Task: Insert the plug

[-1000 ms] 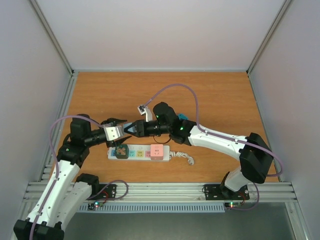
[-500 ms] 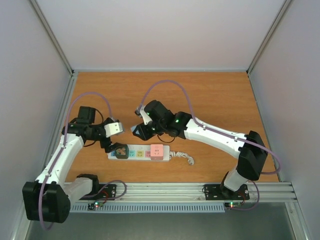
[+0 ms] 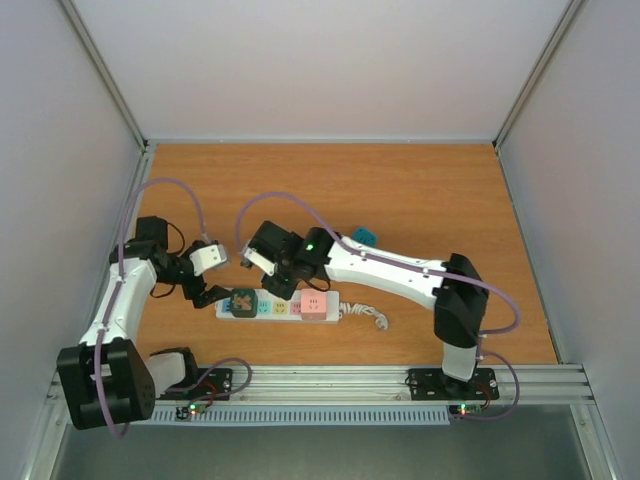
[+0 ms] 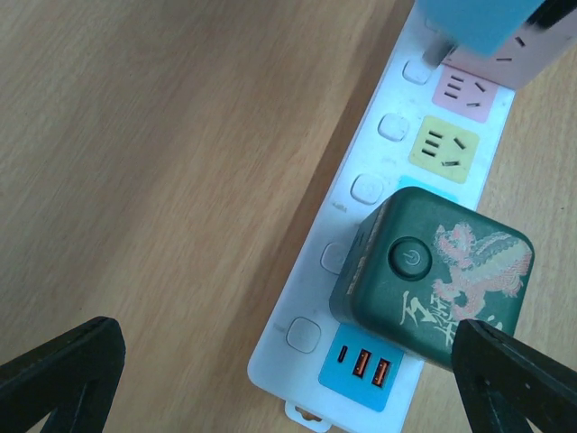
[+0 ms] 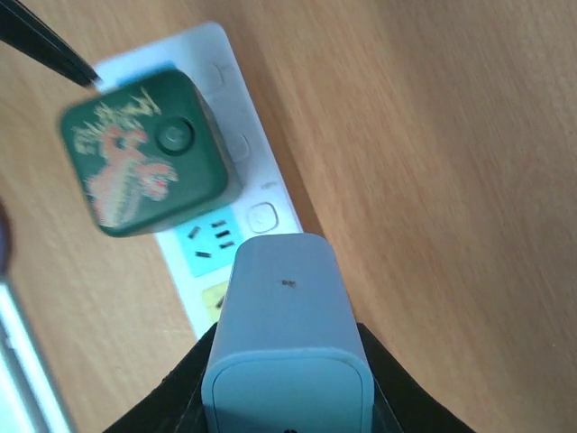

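Observation:
Next, my right gripper lets go of the light blue plug in the yellow socket of the white power strip [image 3: 280, 306] [image 5: 216, 300].
The white power strip [image 3: 278, 306] lies near the table's front, also in the left wrist view [image 4: 361, 194] and the right wrist view [image 5: 261, 212]. A dark green cube plug [image 3: 243, 302] sits in its left part [image 4: 433, 275] [image 5: 144, 153]. My right gripper [image 3: 272, 283] is shut on a light blue plug [image 5: 288, 334] and holds it just above the strip's free yellow socket [image 4: 442, 149]. The plug's tip shows in the left wrist view [image 4: 482, 25]. My left gripper [image 3: 212, 292] is wide open and empty, its jaws straddling the strip's left end [image 4: 288, 388].
A pink cube adapter [image 3: 315, 305] sits in the strip's right part, and the strip's coiled white cord [image 3: 365, 314] trails right. A small teal object [image 3: 365, 236] lies behind the right arm. The grey cage walls [image 3: 110, 100] enclose the table.
My right gripper has carried the light blue plug down over the strip. My left arm has drawn back left, its open gripper now at the strip's left end.

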Controlling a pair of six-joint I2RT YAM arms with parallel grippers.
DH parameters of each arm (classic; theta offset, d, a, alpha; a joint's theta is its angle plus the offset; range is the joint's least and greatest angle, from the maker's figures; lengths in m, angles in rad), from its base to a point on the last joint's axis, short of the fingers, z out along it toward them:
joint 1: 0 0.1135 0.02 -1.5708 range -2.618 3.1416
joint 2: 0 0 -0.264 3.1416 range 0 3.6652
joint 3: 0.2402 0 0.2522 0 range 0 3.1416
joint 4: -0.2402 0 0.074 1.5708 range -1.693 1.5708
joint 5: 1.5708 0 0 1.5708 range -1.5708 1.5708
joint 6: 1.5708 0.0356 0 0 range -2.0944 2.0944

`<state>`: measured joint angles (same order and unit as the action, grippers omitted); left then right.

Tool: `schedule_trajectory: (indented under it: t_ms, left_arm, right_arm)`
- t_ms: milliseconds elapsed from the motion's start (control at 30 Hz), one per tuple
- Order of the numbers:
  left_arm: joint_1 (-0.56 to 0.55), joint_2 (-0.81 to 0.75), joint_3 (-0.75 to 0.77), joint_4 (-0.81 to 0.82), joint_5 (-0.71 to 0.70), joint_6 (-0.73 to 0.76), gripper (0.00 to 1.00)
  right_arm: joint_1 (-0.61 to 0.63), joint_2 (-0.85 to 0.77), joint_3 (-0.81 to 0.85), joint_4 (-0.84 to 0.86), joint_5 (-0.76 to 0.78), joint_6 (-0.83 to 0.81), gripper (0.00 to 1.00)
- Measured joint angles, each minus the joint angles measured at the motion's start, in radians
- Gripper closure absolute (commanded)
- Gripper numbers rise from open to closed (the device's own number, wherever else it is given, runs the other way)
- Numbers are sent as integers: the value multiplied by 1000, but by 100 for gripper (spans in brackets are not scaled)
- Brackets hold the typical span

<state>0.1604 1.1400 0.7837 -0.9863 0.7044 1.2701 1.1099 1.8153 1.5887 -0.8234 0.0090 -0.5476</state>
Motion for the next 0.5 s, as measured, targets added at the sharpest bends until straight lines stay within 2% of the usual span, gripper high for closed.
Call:
schedule_trajectory:
  t_ms: [233,500]
  left_arm:
    - [26,48,0,-6,18,26,0]
    - [30,60,-2,-5,25,48,0]
  right_arm:
    - [21,158,69,-111,93,-99,99]
    - [59,196,140,-183,123,-151,99]
